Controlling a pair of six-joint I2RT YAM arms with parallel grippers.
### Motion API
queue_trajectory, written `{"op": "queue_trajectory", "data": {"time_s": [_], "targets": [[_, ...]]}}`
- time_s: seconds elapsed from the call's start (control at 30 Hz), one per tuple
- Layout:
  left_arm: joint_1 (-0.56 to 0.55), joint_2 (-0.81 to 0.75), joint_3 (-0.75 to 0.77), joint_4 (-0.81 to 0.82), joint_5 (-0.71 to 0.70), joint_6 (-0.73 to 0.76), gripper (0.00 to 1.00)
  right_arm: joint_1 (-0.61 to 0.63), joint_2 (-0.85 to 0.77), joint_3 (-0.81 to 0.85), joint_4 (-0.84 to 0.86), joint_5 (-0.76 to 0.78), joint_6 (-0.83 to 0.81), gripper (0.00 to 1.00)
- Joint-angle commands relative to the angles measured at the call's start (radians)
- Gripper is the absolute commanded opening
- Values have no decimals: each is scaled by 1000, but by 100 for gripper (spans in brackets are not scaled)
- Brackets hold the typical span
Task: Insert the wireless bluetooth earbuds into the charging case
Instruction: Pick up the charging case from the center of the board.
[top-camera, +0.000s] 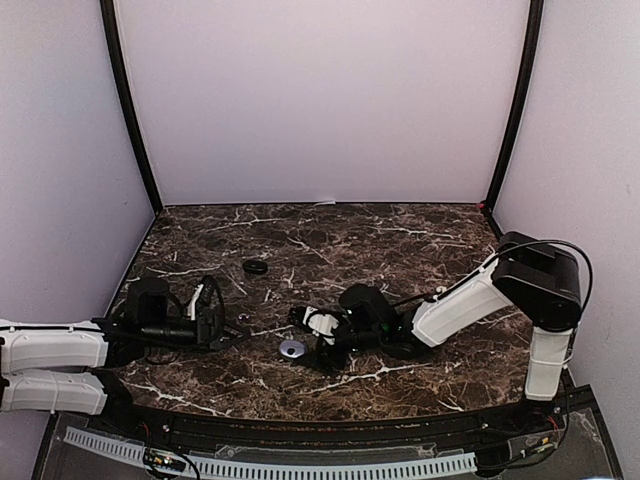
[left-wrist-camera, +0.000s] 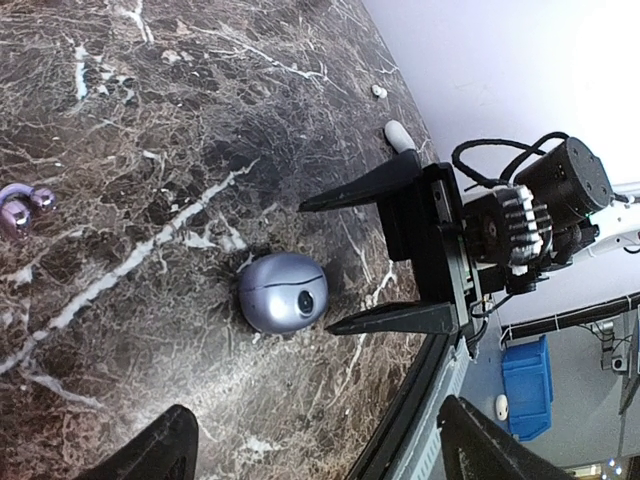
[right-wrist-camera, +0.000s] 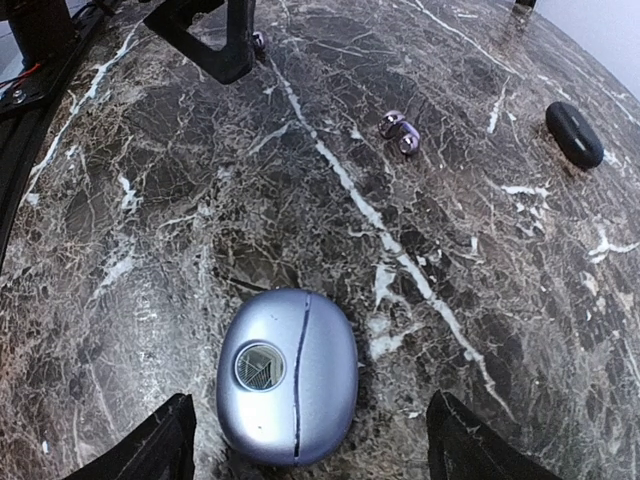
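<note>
The lavender-blue charging case (top-camera: 285, 350) (left-wrist-camera: 262, 311) is still on the table, in front of my right gripper's open fingers. My right gripper should take hold of it there next, before my left gripper can take it.
A closed oval lavender-blue charging case (right-wrist-camera: 288, 375) lies on the marble table (top-camera: 420, 240). It also shows in the top view (top-camera: 293, 348) and the left wrist view (left-wrist-camera: 283, 292). My right gripper (right-wrist-camera: 315, 452) is open and low over the case, with the case just ahead of the fingertips, nearer the left one. It holds nothing. A glossy purple pair of earbuds (right-wrist-camera: 400, 131) lies apart, between the two grippers (left-wrist-camera: 20, 206). Two tiny white bits (left-wrist-camera: 397, 134) lie near the table's far right edge. My left gripper (left-wrist-camera: 315, 455) is open and empty, left of the case.
A flat black oval (right-wrist-camera: 575, 133) lies further back on the table (top-camera: 256, 267). The left gripper's fingers (right-wrist-camera: 215, 40) show at the top of the right wrist view. The table's front rail (top-camera: 300, 465) runs along the near edge.
</note>
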Motion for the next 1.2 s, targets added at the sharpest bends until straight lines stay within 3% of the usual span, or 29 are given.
{"op": "queue_trajectory", "data": {"time_s": [0.0, 0.43, 0.8, 0.97, 1.17], "targets": [[21, 17, 12, 41, 42, -5, 86, 14, 41, 46, -34, -25, -21, 75], [37, 64, 35, 28, 79, 6, 84, 14, 66, 84, -73, -42, -32, 42], [38, 115, -31, 247, 199, -54, 83, 30, -42, 35, -56, 22, -38, 38], [35, 166, 10, 314, 266, -61, 82, 44, -117, 12, -48, 65, -43, 37], [20, 199, 73, 353, 252, -90, 79, 67, -189, -6, 3, 142, -47, 36]]}}
